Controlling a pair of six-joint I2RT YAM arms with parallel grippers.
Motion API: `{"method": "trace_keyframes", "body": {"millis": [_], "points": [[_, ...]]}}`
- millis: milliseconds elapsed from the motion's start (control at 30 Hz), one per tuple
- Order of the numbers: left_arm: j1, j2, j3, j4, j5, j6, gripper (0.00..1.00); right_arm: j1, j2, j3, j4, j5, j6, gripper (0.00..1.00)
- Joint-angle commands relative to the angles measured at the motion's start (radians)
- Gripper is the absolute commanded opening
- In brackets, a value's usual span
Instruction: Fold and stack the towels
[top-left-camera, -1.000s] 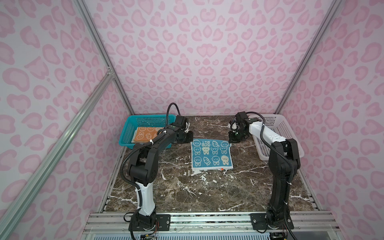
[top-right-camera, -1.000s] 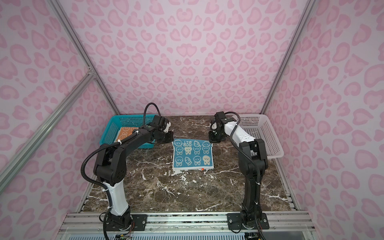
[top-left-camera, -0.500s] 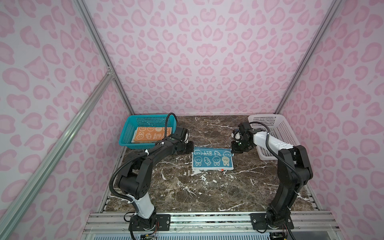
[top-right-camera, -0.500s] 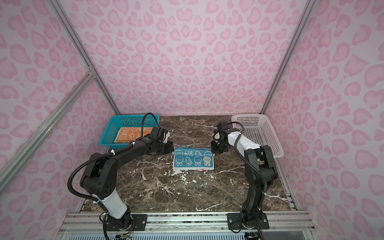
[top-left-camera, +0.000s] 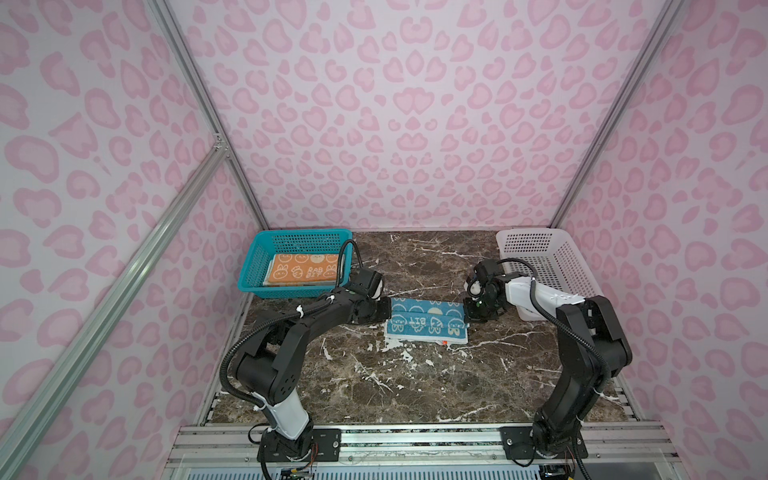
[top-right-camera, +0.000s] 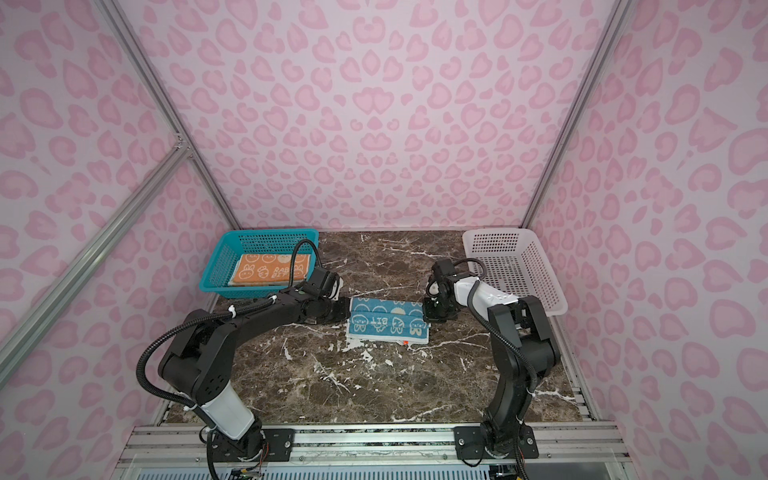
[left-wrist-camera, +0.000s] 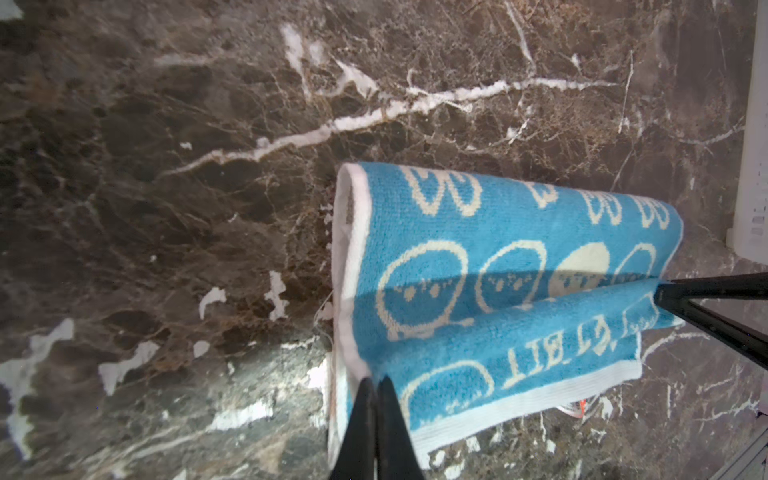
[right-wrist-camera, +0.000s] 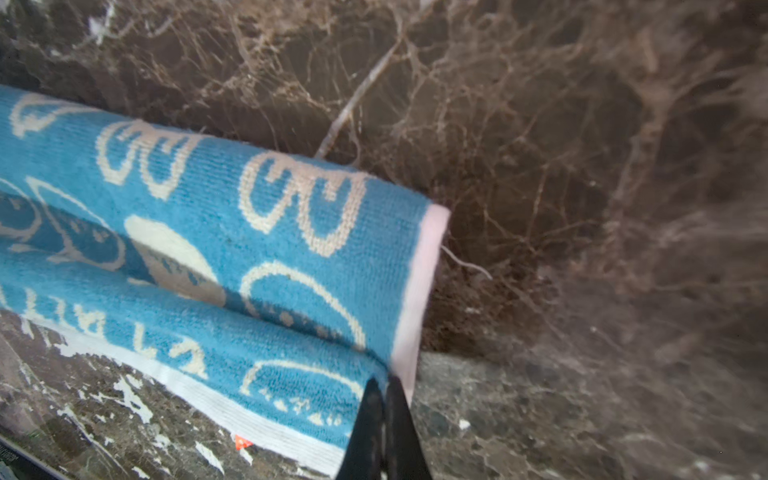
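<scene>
The robot's left gripper should lay the hem of the upper layer down on the lower layer's end (top-left-camera: 388, 326) (left-wrist-camera: 366, 393) closest to the teal basket.
The blue towel (top-left-camera: 426, 320) (top-right-camera: 388, 320), with cream rabbit faces and a white hem, lies mid-table, doubled over into a narrow strip with a rounded fold at its far side. My left gripper (top-left-camera: 388, 311) (left-wrist-camera: 376, 380) is shut on the upper layer's hem at the strip's left end. At the right end, my right gripper (top-left-camera: 467, 318) (right-wrist-camera: 384, 380) is shut on the same layer's corner. The upper layer's edge hangs just above the lower layer's near hem. An orange towel (top-left-camera: 303, 268) (top-right-camera: 270, 270) lies folded in the teal basket, with a pale edge showing under it.
The teal basket (top-left-camera: 249, 286) stands at the back left, close behind my left arm. A white basket (top-left-camera: 540, 257) (left-wrist-camera: 756, 166) stands at the back right beside my right arm. An orange tag (right-wrist-camera: 241, 442) sticks out at the towel's near edge. Dark marble tabletop (top-left-camera: 415, 382) lies in front.
Both grippers have come toward the front, carrying the blue towel's far edge over. The towel went from lying spread flat to being doubled into a strip.
</scene>
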Motion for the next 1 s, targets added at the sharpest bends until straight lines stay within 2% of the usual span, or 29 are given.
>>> {"method": "trace_keyframes", "body": {"millis": [0, 333, 967], "points": [[0.002, 0.011, 0.001, 0.003, -0.047, -0.004, 0.03, 0.001, -0.003, -0.010, 0.001, 0.052, 0.015, 0.00], [0.002, -0.012, 0.046, -0.037, -0.072, 0.009, 0.03, 0.002, -0.058, -0.001, -0.020, 0.050, 0.016, 0.00], [0.002, 0.026, -0.011, 0.004, -0.066, 0.003, 0.03, 0.044, -0.049, -0.089, 0.037, 0.059, 0.041, 0.00]]}}
